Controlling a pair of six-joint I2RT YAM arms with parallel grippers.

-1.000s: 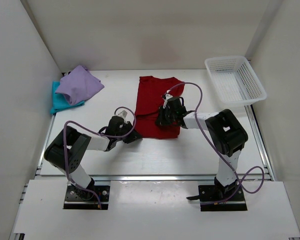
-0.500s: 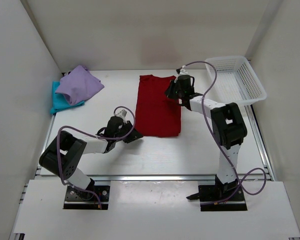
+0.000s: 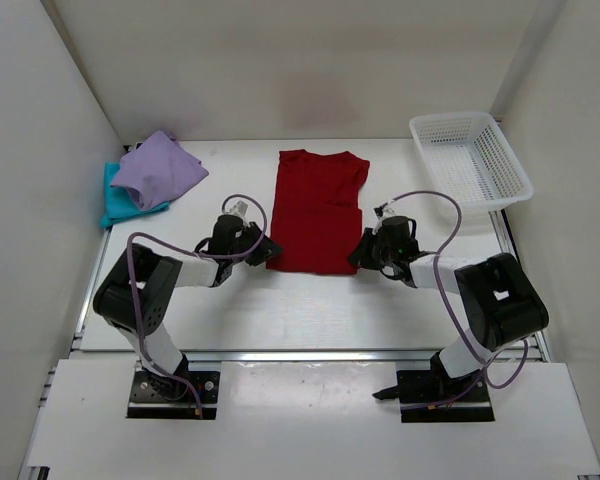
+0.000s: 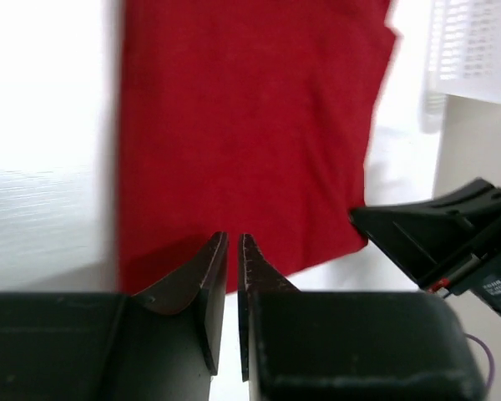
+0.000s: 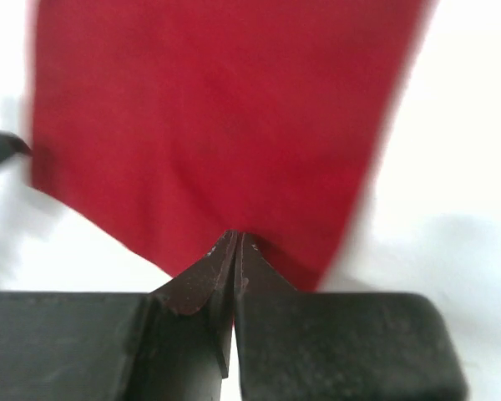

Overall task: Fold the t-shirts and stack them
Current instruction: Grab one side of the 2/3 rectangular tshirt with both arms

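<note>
Next, I open my left gripper's empty fingers, which sit at the dark red t-shirt's near edge, inward of the t-shirt's corner, and pinch that corner point(image 4: 134, 284) before lifting.
The dark red t-shirt point(image 3: 315, 205) lies flat in a long rectangle at the table's middle, and also fills the left wrist view point(image 4: 242, 125) and the right wrist view point(image 5: 217, 109). My left gripper point(image 3: 268, 250) point(image 4: 232, 236) is low at its near left corner, jaws a narrow slit apart with nothing between them. At the near right corner sits my right gripper point(image 3: 358, 255) point(image 5: 236, 234), shut, its tips at the shirt's near edge. The lavender t-shirt point(image 3: 158, 168) lies folded on the teal t-shirt point(image 3: 115, 205) at the far left.
A white mesh basket point(image 3: 470, 160) point(image 4: 476, 50) stands at the back right corner. White walls close in the table on the left, back and right. The right gripper's black body point(image 4: 434, 242) shows at the right of the left wrist view.
My right gripper went from the shirt's middle up to its far right side, then swung back to the near right corner. The left gripper moved slightly back, staying by the near left corner.
</note>
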